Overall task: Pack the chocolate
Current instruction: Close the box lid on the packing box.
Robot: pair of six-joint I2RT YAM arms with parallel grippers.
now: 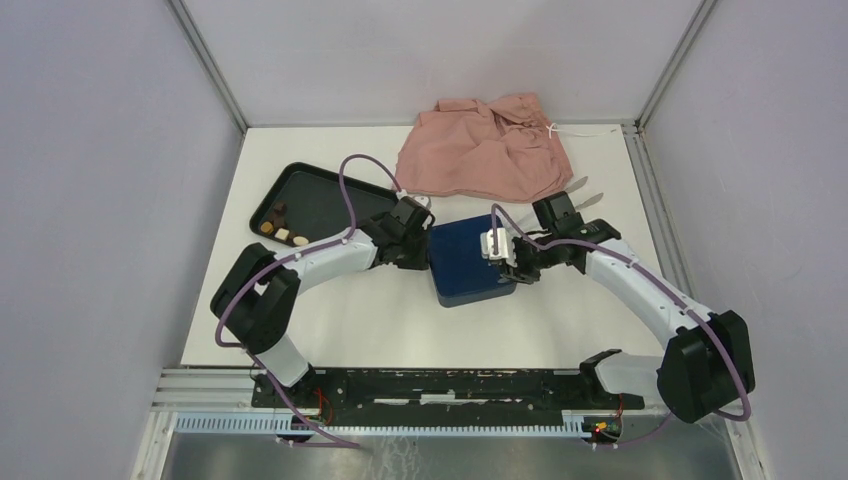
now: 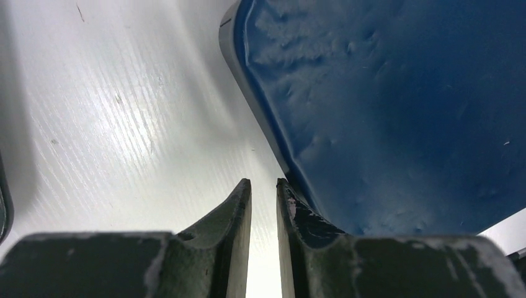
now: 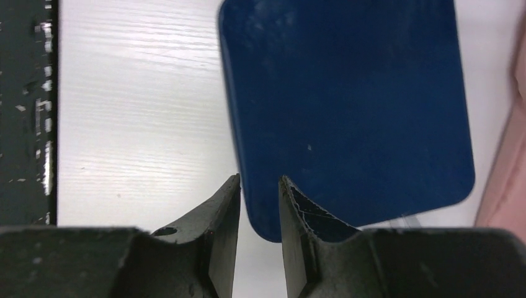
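Note:
My right gripper is above the box's near corner, so it should back away and push with closed fingers against the lid's edge [image 3: 406, 213] along the side of the box opposite my left gripper.
A few pieces of chocolate [image 1: 283, 232], dark brown, tan and cream, lie at the near left corner of the black tray [image 1: 325, 195]. The dark blue box [image 1: 465, 262] sits closed at mid table. My left gripper [image 1: 424, 243] is low at the box's left edge. In the left wrist view the left gripper [image 2: 263, 183] shows a narrow empty gap, with the box [image 2: 397, 105] just right of it. My right gripper [image 1: 510, 262] is at the box's right side. The right gripper [image 3: 259, 180] stands slightly open over a corner of the box [image 3: 347, 105], holding nothing.
A crumpled pink cloth [image 1: 490, 148] lies at the back, just behind the box, and its edge shows as pink cloth [image 3: 505, 180] in the right wrist view. Grey walls close in both sides. The black base rail [image 1: 440, 385] runs along the near edge.

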